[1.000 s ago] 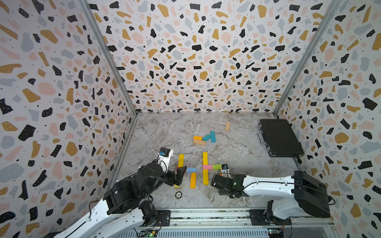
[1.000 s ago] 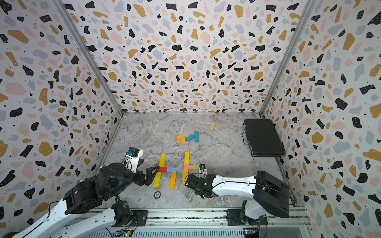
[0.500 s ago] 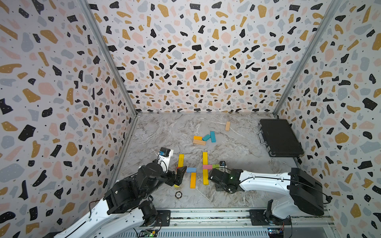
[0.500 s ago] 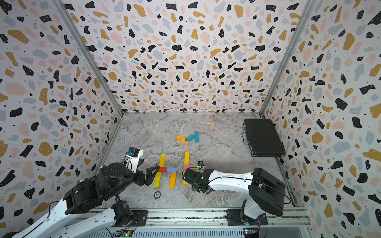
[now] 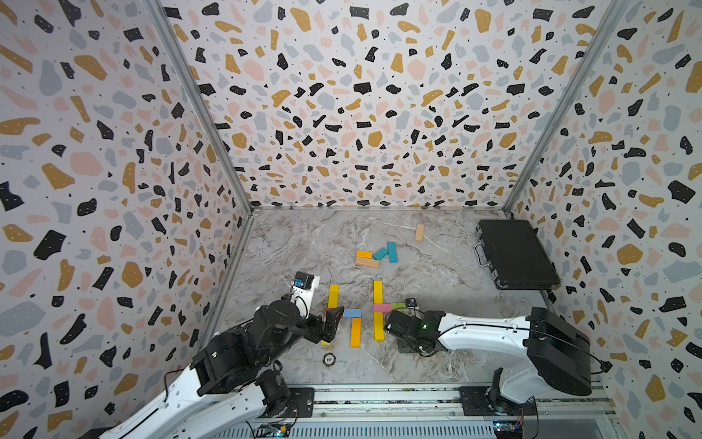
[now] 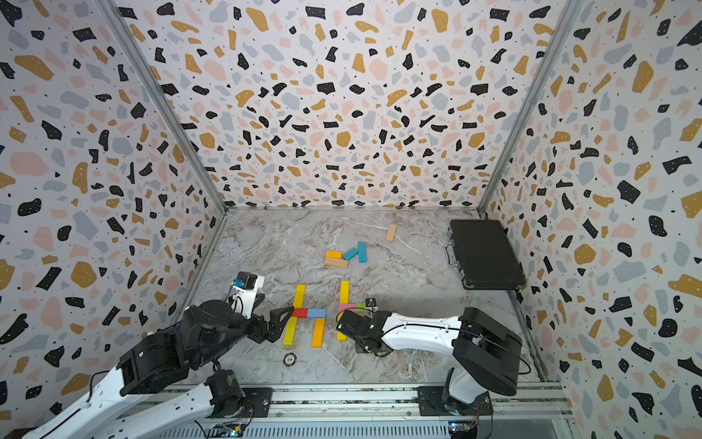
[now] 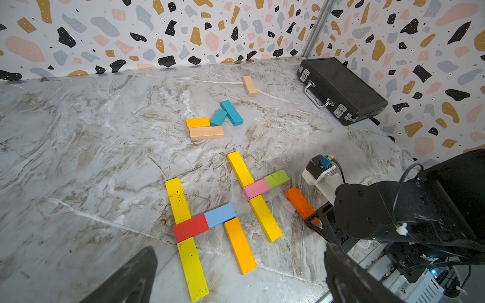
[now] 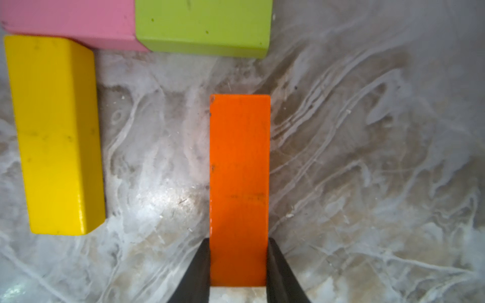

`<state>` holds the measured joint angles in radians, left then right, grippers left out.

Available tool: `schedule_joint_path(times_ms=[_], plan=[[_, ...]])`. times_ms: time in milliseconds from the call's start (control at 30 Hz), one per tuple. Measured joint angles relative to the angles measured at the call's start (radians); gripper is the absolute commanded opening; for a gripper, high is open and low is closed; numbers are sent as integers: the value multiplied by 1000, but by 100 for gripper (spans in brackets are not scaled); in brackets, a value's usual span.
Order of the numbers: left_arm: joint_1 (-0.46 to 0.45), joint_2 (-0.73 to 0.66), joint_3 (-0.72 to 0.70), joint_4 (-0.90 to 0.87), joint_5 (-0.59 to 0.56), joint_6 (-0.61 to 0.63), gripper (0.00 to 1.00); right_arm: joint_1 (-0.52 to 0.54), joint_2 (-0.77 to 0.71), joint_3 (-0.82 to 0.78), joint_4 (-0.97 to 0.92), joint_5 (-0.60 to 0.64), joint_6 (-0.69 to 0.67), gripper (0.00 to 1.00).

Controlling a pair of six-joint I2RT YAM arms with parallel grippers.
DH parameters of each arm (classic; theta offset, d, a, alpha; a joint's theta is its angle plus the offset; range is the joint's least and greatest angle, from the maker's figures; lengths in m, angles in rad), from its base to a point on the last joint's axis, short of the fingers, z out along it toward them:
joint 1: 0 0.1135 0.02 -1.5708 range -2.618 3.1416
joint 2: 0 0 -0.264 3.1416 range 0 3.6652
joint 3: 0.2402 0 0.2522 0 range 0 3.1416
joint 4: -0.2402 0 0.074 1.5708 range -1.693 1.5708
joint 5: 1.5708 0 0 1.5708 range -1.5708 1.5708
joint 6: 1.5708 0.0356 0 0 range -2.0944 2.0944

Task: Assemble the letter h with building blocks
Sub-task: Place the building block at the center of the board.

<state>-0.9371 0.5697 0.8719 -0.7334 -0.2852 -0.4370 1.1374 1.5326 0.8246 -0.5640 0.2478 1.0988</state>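
I will release the orange block from my right gripper with the block's far end against the green block's near side [image 5: 404,326] [image 8: 232,150].
Two groups of building blocks lie flat near the front. The left group has a yellow block [image 5: 333,295], a red one [image 6: 299,312], a blue one [image 5: 352,313] and an orange-yellow one [image 5: 355,332]. The right group has a yellow block [image 5: 378,292], a pink one [image 5: 381,307], a green one [image 8: 203,26] and a lower yellow one [image 8: 56,136]. My right gripper [image 8: 239,241] is shut on an orange block [image 8: 239,170], low over the table, its far end a short gap from the green block. My left gripper [image 5: 332,323] is open beside the left group.
Several loose blocks lie further back: an orange-yellow one [image 5: 364,254], a wooden one [image 5: 367,262], two teal ones [image 5: 392,252] and another wooden one [image 5: 419,232]. A black case [image 5: 516,254] lies at the back right. A small round disc [image 5: 329,358] sits near the front edge.
My right arm has swung left and a little away from the front, carrying the orange block closer to the pink and green blocks. The left arm has not moved.
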Motion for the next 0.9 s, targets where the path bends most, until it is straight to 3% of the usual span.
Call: schedule_joint_path(times_ms=[900], plan=[[0, 5, 0, 0, 0, 0, 99, -29, 46, 23, 18, 6, -32, 24]])
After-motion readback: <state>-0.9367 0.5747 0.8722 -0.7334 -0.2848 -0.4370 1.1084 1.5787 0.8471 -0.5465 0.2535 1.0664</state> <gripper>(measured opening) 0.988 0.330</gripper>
